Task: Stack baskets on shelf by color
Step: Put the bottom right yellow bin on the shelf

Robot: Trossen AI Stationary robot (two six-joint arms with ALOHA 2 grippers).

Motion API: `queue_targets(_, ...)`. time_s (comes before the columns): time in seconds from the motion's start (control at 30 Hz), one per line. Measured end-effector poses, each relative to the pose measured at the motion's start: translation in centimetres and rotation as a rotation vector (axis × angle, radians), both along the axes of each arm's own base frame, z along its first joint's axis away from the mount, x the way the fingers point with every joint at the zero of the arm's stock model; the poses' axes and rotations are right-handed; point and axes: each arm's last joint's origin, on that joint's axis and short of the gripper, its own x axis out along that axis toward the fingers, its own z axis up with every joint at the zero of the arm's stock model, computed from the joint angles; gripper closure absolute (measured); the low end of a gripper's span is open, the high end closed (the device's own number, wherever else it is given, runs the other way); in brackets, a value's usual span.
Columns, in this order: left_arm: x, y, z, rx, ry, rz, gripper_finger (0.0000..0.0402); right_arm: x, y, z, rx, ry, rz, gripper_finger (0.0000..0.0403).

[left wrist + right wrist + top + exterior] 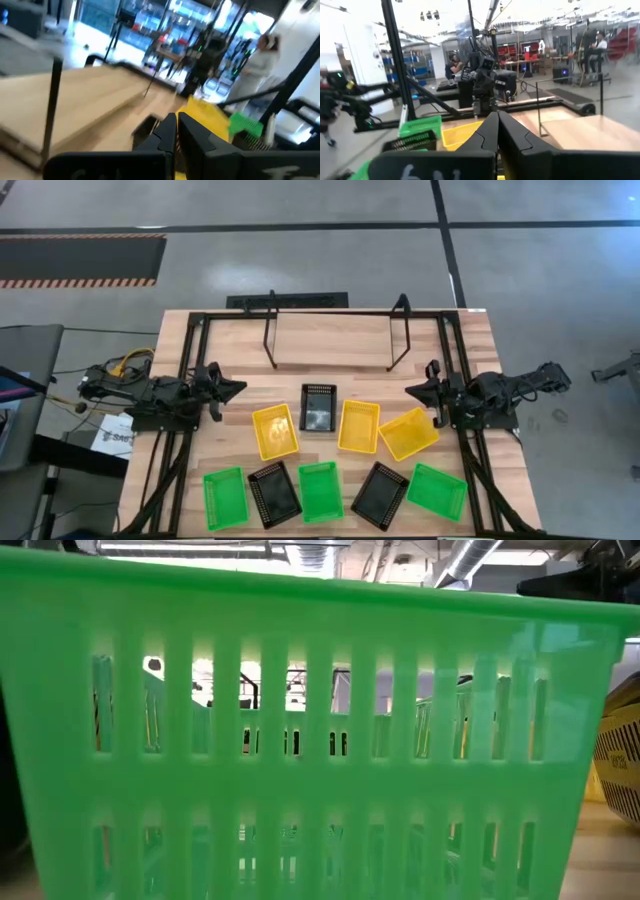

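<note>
I need to next close my right gripper on the nearest yellow basket, at the basket's rim [430,424] on the side facing it.
Three yellow baskets [358,426], three green baskets [320,491] and three black baskets [319,407] lie singly, bottoms down, on the near half of the wooden table. The shelf [335,335] stands at the far middle with nothing on it. My left gripper [238,389] hovers shut at the table's left side, pointing level toward the baskets. My right gripper [412,391] hovers shut at the right side, facing it. In the wrist views the left fingers [176,125] and the right fingers [497,122] are closed with nothing between them. A green basket wall [300,740] fills the low view.
Black frame rails [190,380] edge the table on both sides. Bare wood lies between the shelf and the baskets. Cables and papers [110,430] sit off the table's left edge. A person [260,60] stands in the room beyond, and others [592,47] show farther off.
</note>
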Motion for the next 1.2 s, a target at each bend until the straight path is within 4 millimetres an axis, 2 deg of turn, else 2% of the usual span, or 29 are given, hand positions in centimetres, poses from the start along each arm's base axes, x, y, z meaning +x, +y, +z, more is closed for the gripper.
queue_targets(0.1,0.0,-0.1,0.8,-0.013,-0.077,-0.037,0.0397,0.0,0.0,0.1,0.037,-0.013,0.01,0.0375)
queue_targets(0.2,-0.1,-0.2,1.5,0.034,-0.142,-0.061,0.0397,-0.3,0.1,1.0,0.049,-0.11,0.082,0.0376)
queue_targets(0.37,-0.6,0.0,3.2,0.113,-0.292,-0.032,0.0397,-1.6,0.2,3.8,-0.037,-0.419,0.191,0.0381)
queue_targets(0.5,-1.0,0.0,4.2,0.105,-0.386,-0.038,0.0395,-2.5,-0.1,6.3,-0.068,-0.49,0.145,0.0355)
queue_targets(0.6,-1.6,0.1,5.7,0.105,-0.429,-0.033,0.0374,-2.9,-0.4,8.9,-0.064,-0.49,0.071,0.0323)
queue_targets(0.7,-2.1,0.3,7.8,0.143,-0.462,-0.021,0.0333,-2.7,-0.5,12.3,-0.084,-0.487,0.025,0.0285)
queue_targets(0.83,-2.5,0.3,11.1,0.228,-0.473,0.009,0.0272,-1.2,-0.2,16.8,-0.156,-0.429,-0.001,0.0235)
queue_targets(0.93,-2.4,0.2,13.7,0.301,-0.425,-0.012,0.0241,0.0,0.0,20.8,-0.186,-0.389,0.012,0.0208)
queue_targets(1.07,-2.1,0.1,17.2,0.344,-0.301,-0.06,0.0232,1.6,0.4,25.6,-0.209,-0.244,0.036,0.0199)
queue_targets(1.2,-2.1,0.2,19.8,0.364,-0.116,-0.053,0.0243,2.5,0.6,29.3,-0.179,-0.056,0.073,0.0211)
